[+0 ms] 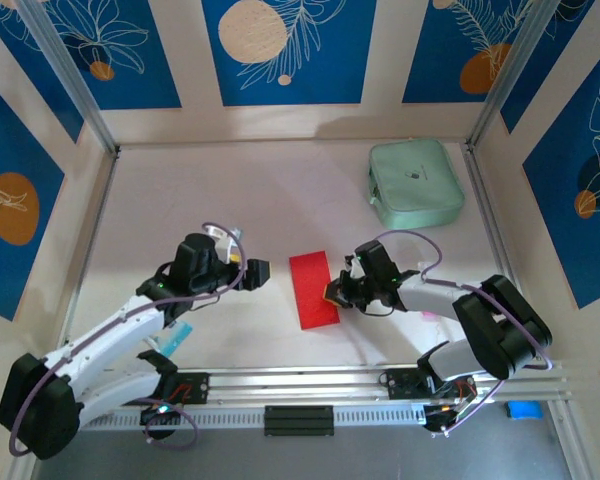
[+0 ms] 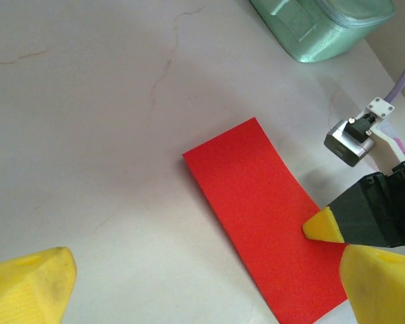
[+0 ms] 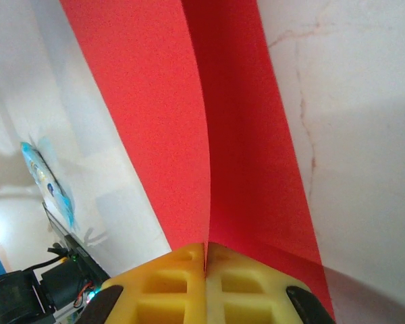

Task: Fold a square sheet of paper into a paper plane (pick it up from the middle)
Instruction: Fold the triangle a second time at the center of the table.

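The robot's right gripper has the upper layer's rim only in the ends of its fingers and the layer still leans low, so it should open and take the upper layer deeper (image 3: 186,219).
The square sheet of paper (image 1: 313,288) lies mid-table as a narrow bright red rectangle, folded double. My right gripper (image 1: 332,293) is at its right long edge, shut on the upper layer. In the right wrist view that layer (image 3: 148,115) rises on edge into the closed yellow pads (image 3: 206,255), and the lower layer (image 3: 256,155) stays flat. My left gripper (image 1: 255,273) stands open just left of the sheet, not touching it. In the left wrist view the sheet (image 2: 256,202) lies ahead between the spread yellow fingers (image 2: 27,287), with my right gripper's fingertip (image 2: 322,226) on it. The paper plane is out of view.
A mint-green pouch (image 1: 415,180) sits at the back right, also in the left wrist view (image 2: 324,23). A small blue-and-white packet (image 1: 178,333) lies under the left arm. An aluminium rail (image 1: 300,385) runs along the near edge. Patterned walls enclose the table.
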### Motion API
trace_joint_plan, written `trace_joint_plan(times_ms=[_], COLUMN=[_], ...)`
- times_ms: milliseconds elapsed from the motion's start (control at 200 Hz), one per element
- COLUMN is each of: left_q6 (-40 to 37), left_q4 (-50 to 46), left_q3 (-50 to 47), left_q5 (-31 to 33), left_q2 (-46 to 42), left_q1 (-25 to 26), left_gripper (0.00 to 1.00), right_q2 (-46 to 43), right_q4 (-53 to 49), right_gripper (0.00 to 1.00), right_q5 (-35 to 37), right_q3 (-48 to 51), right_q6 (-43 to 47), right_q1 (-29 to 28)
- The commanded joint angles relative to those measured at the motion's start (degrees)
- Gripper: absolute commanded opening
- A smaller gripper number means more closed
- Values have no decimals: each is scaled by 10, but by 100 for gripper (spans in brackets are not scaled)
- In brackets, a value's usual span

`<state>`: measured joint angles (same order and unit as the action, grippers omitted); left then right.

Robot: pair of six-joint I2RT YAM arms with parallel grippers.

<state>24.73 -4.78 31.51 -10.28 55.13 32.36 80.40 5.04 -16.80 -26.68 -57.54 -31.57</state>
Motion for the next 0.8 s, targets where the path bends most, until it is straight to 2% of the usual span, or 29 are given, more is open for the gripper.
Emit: trace_joint_plan(times_ms=[0,220,580,795], left_q6=[-6,11,10,14], left_q4=[8,-5,11,43], left_q3=[-21,-55,-51,-47], left_q5=[16,16,-22,-72], left_q2=[-45,-110,-87,-53], left_q1=[-4,-4,-4,-4], left_gripper=[100,100,100,100], right_q2=[-1,12,25,52], right_q4=[-12,-20,-29,11], right_gripper=[7,7,8,18], right_q5=[-2,-2,-9,-40], right_q3=[-12,-22,-34,-38], right_q6=[0,6,18,16], right_q1=[-7,-10,1,12])
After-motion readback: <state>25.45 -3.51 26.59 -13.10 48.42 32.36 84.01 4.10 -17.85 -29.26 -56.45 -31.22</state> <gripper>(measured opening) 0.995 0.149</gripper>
